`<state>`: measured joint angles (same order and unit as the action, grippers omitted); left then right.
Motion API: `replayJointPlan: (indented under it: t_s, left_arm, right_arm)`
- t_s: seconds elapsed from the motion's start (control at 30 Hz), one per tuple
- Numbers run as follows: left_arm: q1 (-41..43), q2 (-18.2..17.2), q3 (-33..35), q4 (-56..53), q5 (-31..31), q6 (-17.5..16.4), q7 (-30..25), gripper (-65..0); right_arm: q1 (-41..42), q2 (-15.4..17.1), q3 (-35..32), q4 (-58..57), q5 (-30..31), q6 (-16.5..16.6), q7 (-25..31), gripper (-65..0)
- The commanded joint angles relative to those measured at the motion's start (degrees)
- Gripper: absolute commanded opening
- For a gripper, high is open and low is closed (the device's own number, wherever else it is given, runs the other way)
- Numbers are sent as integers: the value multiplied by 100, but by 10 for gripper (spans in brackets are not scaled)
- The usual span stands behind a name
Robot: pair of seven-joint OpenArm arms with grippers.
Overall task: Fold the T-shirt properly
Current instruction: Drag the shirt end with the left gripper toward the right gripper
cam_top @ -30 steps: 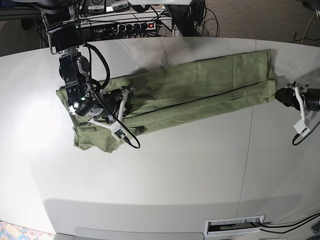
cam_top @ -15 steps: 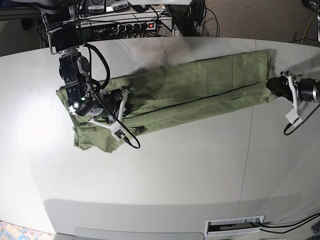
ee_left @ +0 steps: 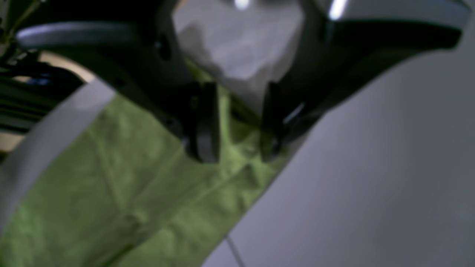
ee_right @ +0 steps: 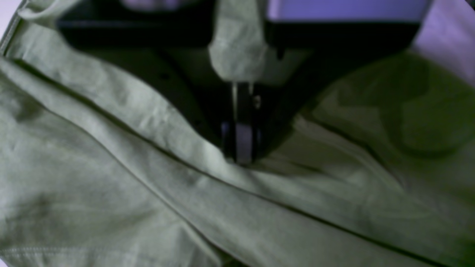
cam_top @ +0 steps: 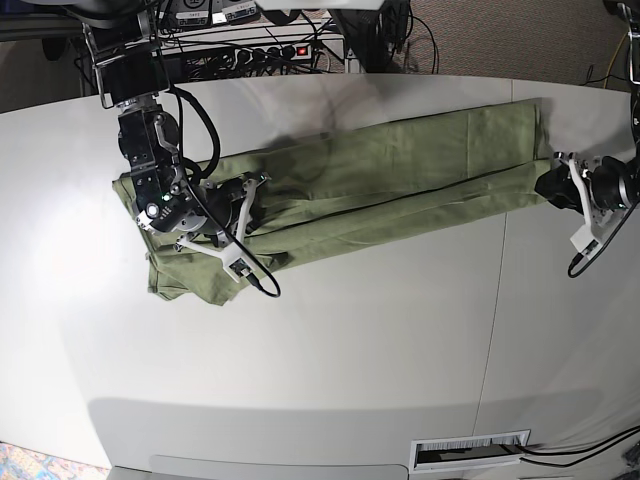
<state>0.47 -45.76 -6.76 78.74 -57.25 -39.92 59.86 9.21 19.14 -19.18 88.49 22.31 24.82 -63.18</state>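
I should pinch the end of the folded flap at my left gripper, as it stops well short of the T-shirt's back edge, and pull that end toward the T-shirt's back corner (cam_top: 536, 104).
The T-shirt (cam_top: 400, 170) lies on the table as a long green strip, folded lengthwise and running from lower left to upper right. My right gripper (cam_top: 245, 210) rests on its left part. In the right wrist view that gripper (ee_right: 241, 148) is shut on a pinched fold of the T-shirt (ee_right: 111, 167), and cloth rises between its fingers. My left gripper (cam_top: 548, 185) is at the strip's right end. Seen from the left wrist, the left gripper (ee_left: 237, 148) is open, its fingers (ee_left: 202, 122) straddling the corner of the T-shirt (ee_left: 111, 193).
The grey table (cam_top: 350, 350) has a seam (cam_top: 495, 300) running front to back near the right side. A power strip and cables (cam_top: 270, 50) lie behind the back edge. A vent slot (cam_top: 470, 450) sits at the front edge.
My left gripper has moved leftward from off the cloth onto the T-shirt's right end. My right gripper has stayed put, still shut on the fabric.
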Motion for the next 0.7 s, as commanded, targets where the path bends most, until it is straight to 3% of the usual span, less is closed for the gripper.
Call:
replayJointPlan:
  t_s: [0.0,0.33,0.5,0.67]
  left_arm:
    - [-74,-153,-50,72,-13,-8,-144,-443]
    - [260,-79,-50,74,-149,-8,-184,-444]
    - [334,-81,-50,79,-146,-8,-181,-568]
    - [337,-107,-50,278,-160,-8,-79,-605]
  right_arm:
    - [31,39,0,-9,-138,-35,-238,-636]
    - [33,39,0,-9,-140,-35,-238,-636]
    - [33,39,0,-9,-140,-35,-234,-636]
    - [33,39,0,-9,-199,-35,-238,-636]
